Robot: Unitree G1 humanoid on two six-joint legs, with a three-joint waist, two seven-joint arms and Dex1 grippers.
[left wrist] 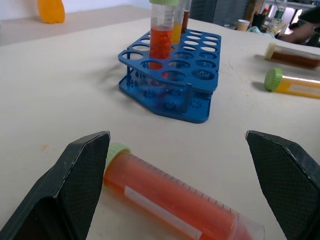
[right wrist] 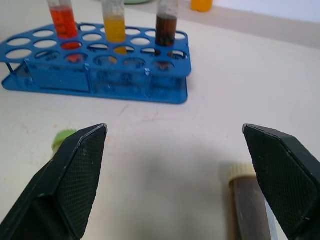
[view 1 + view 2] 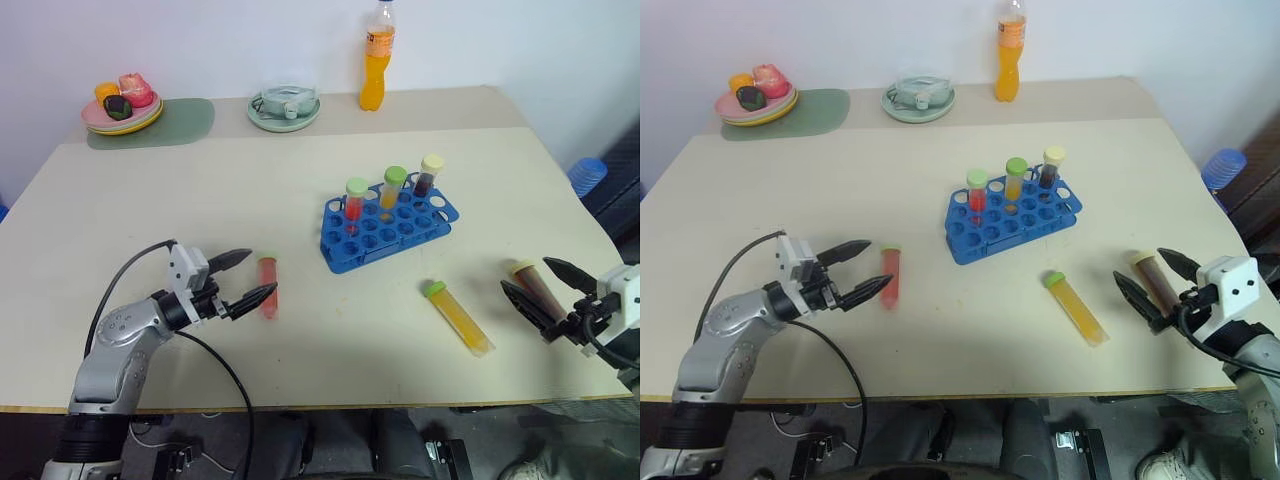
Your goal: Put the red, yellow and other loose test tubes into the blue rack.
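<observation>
My right gripper needs to grip the loose dark-brown test tube at its upper body (image 3: 534,283) (image 2: 250,202), just under its cream cap.
The blue rack (image 3: 380,240) stands mid-table with a red, a yellow and a dark-brown tube upright in its back row. Three loose test tubes lie flat on the table. The red one (image 3: 268,285) lies between the open fingers of my left gripper (image 3: 262,272), its cap close to one finger (image 1: 82,175). The yellow one (image 3: 457,317) lies free, in front of the rack and to its right. The dark-brown one (image 3: 535,288) lies at the right, its cream cap (image 2: 242,170) between the open fingers of my right gripper (image 3: 524,274). Neither gripper holds anything.
At the table's far edge stand an orange drink bottle (image 3: 375,60), a pale green round dish (image 3: 284,108) and a plate of colourful items (image 3: 122,108) on a green mat (image 3: 190,122). The table's right edge runs close past my right gripper.
</observation>
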